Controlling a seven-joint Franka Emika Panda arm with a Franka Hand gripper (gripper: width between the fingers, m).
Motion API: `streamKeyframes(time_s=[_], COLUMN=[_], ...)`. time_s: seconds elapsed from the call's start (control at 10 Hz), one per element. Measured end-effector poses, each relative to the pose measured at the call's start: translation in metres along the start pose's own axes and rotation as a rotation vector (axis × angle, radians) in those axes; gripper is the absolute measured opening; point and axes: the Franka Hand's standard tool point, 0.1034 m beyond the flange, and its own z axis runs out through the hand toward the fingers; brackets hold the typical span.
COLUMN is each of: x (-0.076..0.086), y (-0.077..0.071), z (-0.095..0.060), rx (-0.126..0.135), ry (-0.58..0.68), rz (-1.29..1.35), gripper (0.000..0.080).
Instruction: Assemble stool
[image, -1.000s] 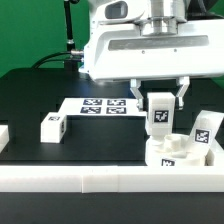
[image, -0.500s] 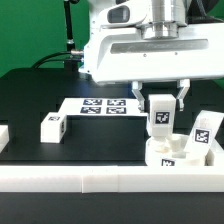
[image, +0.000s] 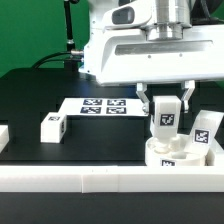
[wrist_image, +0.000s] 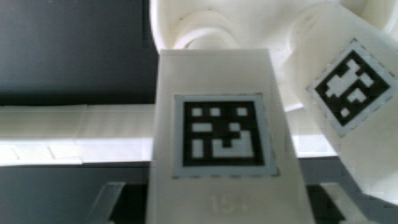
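The robot's gripper needs to release the white stool leg, now held upright just over the seat, standing upright in the round white seat (image: 163, 150) (wrist_image: 208, 42), next to the tilted second leg.
My gripper (image: 165, 108) is shut on a white stool leg (image: 165, 118) with a black-and-white tag and holds it upright, just over the round white seat (image: 181, 156) at the exterior view's lower right. A second leg (image: 205, 133) stands tilted in the seat to the right of the held one. A third leg (image: 53, 126) lies loose on the black table at the left. In the wrist view the held leg (wrist_image: 222, 130) fills the middle between my fingers (wrist_image: 111, 200), with the second leg (wrist_image: 356, 85) beside it and the seat (wrist_image: 210, 30) beyond.
The marker board (image: 100, 106) lies flat on the table behind the loose leg. A long white rail (image: 90, 181) runs along the front edge, right in front of the seat. A white block (image: 3, 135) sits at the far left edge.
My gripper has moved a little to the exterior view's right and slightly down with the leg in it, closer over the seat. The other legs have not moved.
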Motion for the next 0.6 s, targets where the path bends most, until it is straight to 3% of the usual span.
streamKeyframes(time_s=[0.6], x=[-0.009], y=[-0.003], z=[0.016], rx=[-0.003], ry=[-0.001], rz=[-0.008], gripper=[0.0337])
